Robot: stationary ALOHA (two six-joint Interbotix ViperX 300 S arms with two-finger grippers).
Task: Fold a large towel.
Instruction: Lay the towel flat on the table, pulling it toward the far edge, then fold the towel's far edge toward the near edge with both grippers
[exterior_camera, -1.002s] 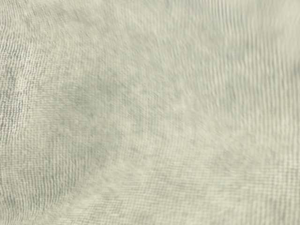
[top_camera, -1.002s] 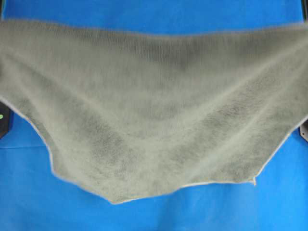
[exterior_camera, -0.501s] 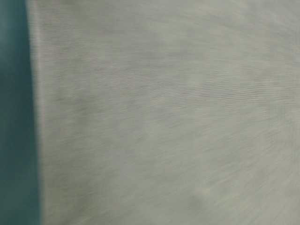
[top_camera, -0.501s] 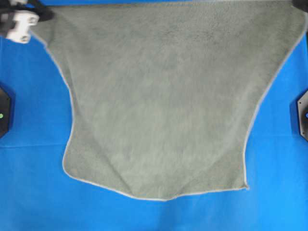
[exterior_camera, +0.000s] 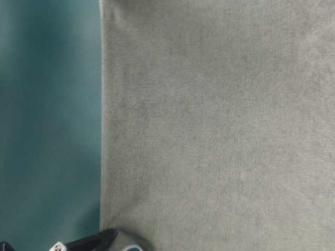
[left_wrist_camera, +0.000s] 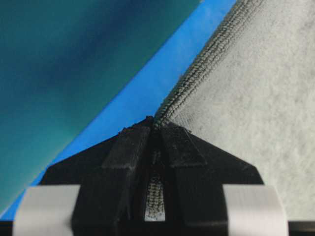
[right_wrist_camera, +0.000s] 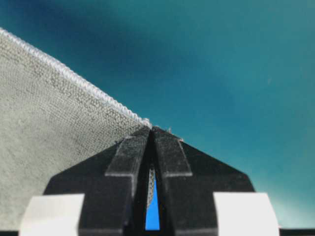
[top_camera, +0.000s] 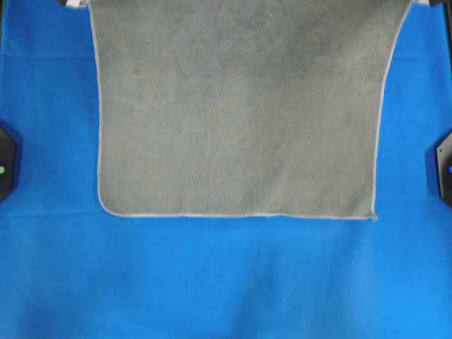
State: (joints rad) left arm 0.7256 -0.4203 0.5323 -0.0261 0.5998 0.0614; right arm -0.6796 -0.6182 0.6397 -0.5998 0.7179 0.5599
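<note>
Next, I let go of the towel's far corner with my right gripper over the near hemmed corner [top_camera: 373,218] on that gripper's own side.
The grey-green towel's near part [top_camera: 236,113] lies on the blue sheet while its far side is held up in the air, its pale-hemmed near edge straight across the middle of the overhead view. Its far corners run off the top of that view. My left gripper [left_wrist_camera: 155,123] is shut on the towel's hemmed corner [left_wrist_camera: 197,64]. My right gripper [right_wrist_camera: 150,129] is shut on the other far corner [right_wrist_camera: 59,123]. Only slivers of both grippers show at the overhead view's top edge. The towel [exterior_camera: 220,125] fills most of the table-level view.
The blue sheet [top_camera: 226,282] covers the table around the towel. Black arm bases sit at the left edge [top_camera: 7,164] and right edge [top_camera: 443,168]. A black gripper part [exterior_camera: 91,241] shows at the bottom of the table-level view.
The towel was lifted and billowing close to the cameras. Both grippers have carried its corners to the far side, and it is now stretched taut with straight edges, sloping up to its raised far corners.
</note>
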